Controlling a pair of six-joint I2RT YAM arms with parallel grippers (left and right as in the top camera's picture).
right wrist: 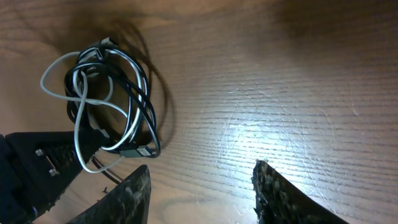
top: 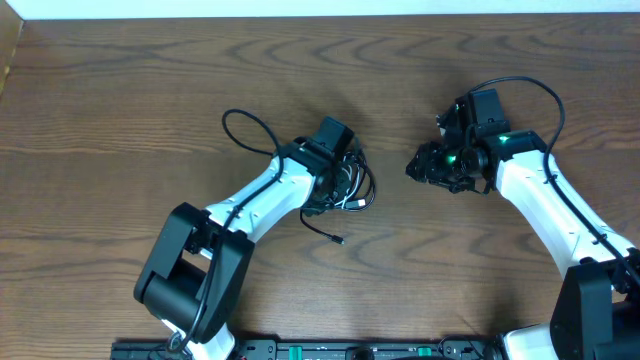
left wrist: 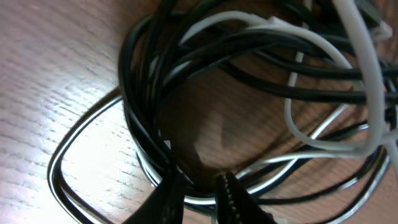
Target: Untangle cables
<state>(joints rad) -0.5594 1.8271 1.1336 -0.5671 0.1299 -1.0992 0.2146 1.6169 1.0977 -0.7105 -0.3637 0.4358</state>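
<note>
Only a few strands of cable at the bundle's edge are held in my left gripper, so next I open it and grab the thicker run of cable pieces (left wrist: 151, 146) next to them before I lift.
The cables (top: 354, 186) lie bundled at mid-table, thin black cable (left wrist: 138, 93) and thin white cable (left wrist: 368, 68) looped through each other. One black loop (top: 248, 130) trails left of the bundle and a black plug end (top: 333, 237) points toward the front. My left gripper (top: 340, 172) stands over the bundle, and its narrow jaws (left wrist: 202, 190) are shut on a few black and white strands. My right gripper (top: 416, 165) hovers to the right of the bundle, open (right wrist: 200, 177) with only bare wood between its fingers. From the right wrist, the bundle (right wrist: 106, 93) lies at upper left.
The wooden table (top: 120, 90) carries nothing else. The left arm's white link (top: 250, 200) runs from the front toward the bundle. The right arm (top: 550, 200) comes in from the front right. The table's far edge (top: 320, 16) runs along the top.
</note>
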